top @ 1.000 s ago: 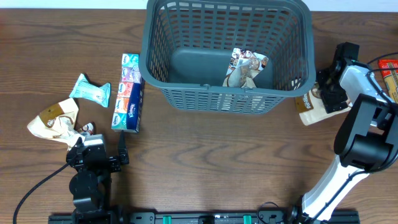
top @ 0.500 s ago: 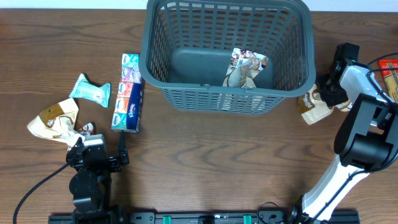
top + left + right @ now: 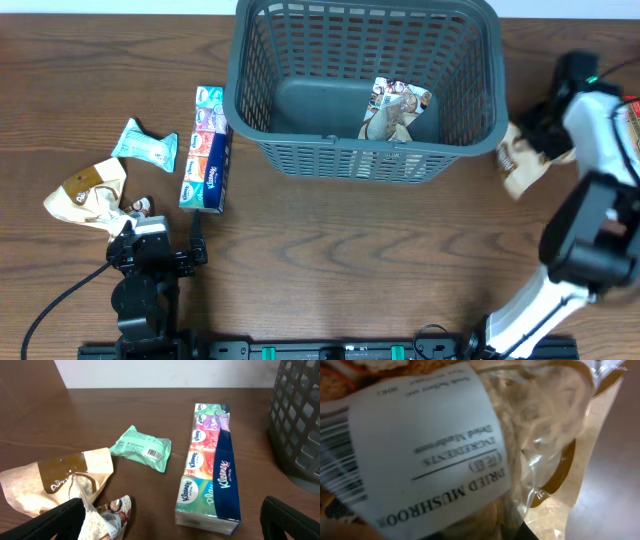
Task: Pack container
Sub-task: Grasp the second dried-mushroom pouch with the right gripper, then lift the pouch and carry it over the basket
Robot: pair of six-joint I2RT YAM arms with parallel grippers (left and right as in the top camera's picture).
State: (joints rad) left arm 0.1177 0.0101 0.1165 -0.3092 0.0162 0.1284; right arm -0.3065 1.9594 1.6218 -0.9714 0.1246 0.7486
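I should release the dried-mushroom packet with my right gripper atop the printed packet (image 3: pixel 378 108) in the dark grey basket.
The container (image 3: pixel 365 157), a large dark grey lattice basket, stands at the back middle of the table with one printed packet (image 3: pixel 396 110) lying in it. Just right of the basket, my right gripper (image 3: pixel 547 140) is shut on a beige dried-mushroom packet (image 3: pixel 519 160), which hangs off the table. That packet (image 3: pixel 445 445) fills the right wrist view, label towards the camera, and hides the fingers. My left gripper (image 3: pixel 163 232) stands open at the front left with nothing between its fingers (image 3: pixel 55 521).
A multicolour Kleenex tissue pack (image 3: pixel 207 148) (image 3: pixel 210 467) lies left of the basket. Further left are a mint green packet (image 3: pixel 146 145) (image 3: pixel 142 449) and another beige packet (image 3: pixel 88 190) (image 3: pixel 55 480). A red packet (image 3: pixel 627 108) sits at the right edge.
My right gripper has shut on the beige packet beside the basket and raised it off the table, moving slightly right. The left arm has not moved.
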